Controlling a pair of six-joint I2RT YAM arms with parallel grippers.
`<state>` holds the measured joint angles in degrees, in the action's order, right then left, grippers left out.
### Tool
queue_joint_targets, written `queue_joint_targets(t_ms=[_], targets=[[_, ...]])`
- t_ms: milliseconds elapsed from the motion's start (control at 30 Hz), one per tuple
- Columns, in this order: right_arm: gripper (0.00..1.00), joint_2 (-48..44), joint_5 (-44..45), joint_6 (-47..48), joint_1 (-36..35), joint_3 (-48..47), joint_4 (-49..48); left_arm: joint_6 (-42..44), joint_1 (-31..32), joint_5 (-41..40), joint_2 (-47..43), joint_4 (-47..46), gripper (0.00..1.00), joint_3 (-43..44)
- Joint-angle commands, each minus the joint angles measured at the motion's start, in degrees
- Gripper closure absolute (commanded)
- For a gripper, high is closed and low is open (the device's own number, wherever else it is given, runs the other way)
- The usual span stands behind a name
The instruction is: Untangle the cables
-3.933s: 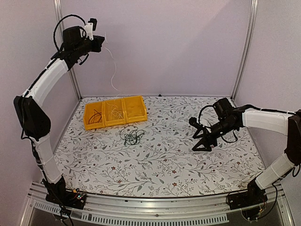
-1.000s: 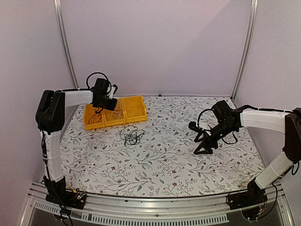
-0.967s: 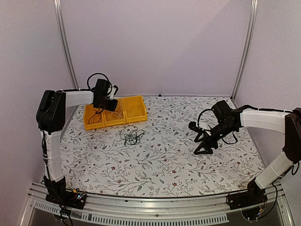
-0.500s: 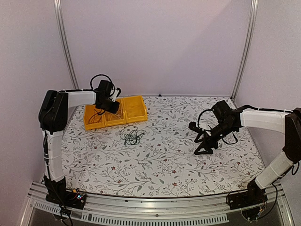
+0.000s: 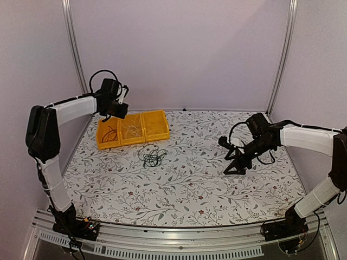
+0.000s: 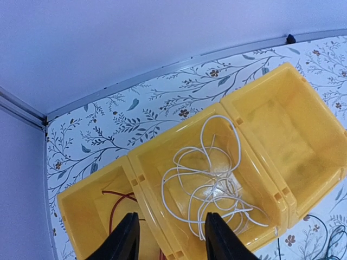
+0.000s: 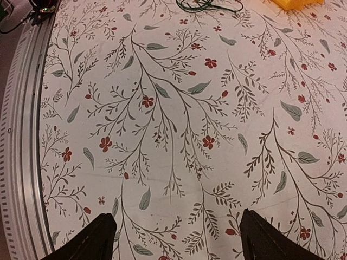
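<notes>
The tangle of thin dark cables in front of the yellow tray is next for my left gripper, which should go there and close on a strand of cable (image 5: 152, 156) (image 6: 332, 241).
A small tangle of thin dark cables (image 5: 152, 157) lies on the floral cloth in front of the yellow bins; its edge shows at the top of the right wrist view (image 7: 209, 5). A whitish cable (image 6: 214, 187) lies coiled in the middle bin (image 5: 130, 130). A dark reddish cable (image 6: 111, 208) lies in the left bin (image 5: 108, 135). My left gripper (image 6: 169, 238) is open and empty, hovering above the bins. My right gripper (image 7: 176, 238) is open and empty, low over the cloth at the right (image 5: 236, 167).
The yellow three-compartment tray (image 5: 157, 115) stands at the back left; its right compartment (image 6: 295, 135) holds nothing. Walls close in at the back and sides. A metal rail (image 5: 162, 244) runs along the near edge.
My left gripper let go of the whitish cable into the middle bin, then rose and drew back left above the bins. The right arm barely moved.
</notes>
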<state>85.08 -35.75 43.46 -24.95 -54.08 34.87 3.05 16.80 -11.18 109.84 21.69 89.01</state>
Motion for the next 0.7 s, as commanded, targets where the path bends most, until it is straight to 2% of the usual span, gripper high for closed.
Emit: queue_joint_targets(t_ms=[0,67,200,300,467,667], targets=[[0.17,-1.6,3.7,-2.9,0.2,-2.1,-3.2,-0.4,-0.3,1.1,0.9,3.3,0.57,0.7],[0.18,-2.2,4.5,-3.8,0.2,-2.9,-3.6,-2.5,0.6,5.2,-2.3,2.9,0.58,-0.6],[0.18,-4.6,8.1,-5.7,0.2,-4.8,-5.7,-2.6,6.2,13.1,-14.0,-6.4,0.59,-12.9],[0.18,-5.0,10.9,-7.5,0.2,-7.0,-6.5,-6.7,10.4,17.2,-18.4,-7.7,0.59,-19.2],[0.17,-5.4,12.7,-11.3,0.9,-9.7,-11.1,-19.6,11.3,16.1,-19.2,-4.2,0.59,-24.0],[0.14,-0.4,6.9,-13.4,1.0,-13.8,-6.1,-30.1,9.1,13.0,-14.3,-2.6,0.59,-25.0]])
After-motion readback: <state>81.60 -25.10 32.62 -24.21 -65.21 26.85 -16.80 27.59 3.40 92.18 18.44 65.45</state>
